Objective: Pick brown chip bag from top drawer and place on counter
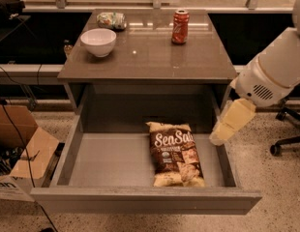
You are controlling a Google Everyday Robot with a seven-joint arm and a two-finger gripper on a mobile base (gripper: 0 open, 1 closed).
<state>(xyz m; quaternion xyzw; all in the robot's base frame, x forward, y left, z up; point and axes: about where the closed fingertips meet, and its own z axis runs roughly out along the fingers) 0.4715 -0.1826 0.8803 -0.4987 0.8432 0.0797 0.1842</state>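
The robot's gripper should next move to the brown chip bag's top end [173,131], the one nearest the counter, and close there.
The brown chip bag [176,153] lies flat on the floor of the open top drawer [111,163], right of its middle, with the "Sea Salt" lettering facing up. The counter [150,57] spans the cabinet above the drawer. My arm comes in from the right, and its cream-coloured gripper [220,137] hangs over the drawer's right wall. It is level with the bag's top end and a short way to the right of it, apart from it. Nothing shows in the gripper.
On the counter stand a white bowl [98,41] at the back left, a green-and-silver can on its side [112,20] behind it and a red can [180,26] at the back right. A cardboard box [19,149] sits on the floor left. A chair base [285,141] is right.
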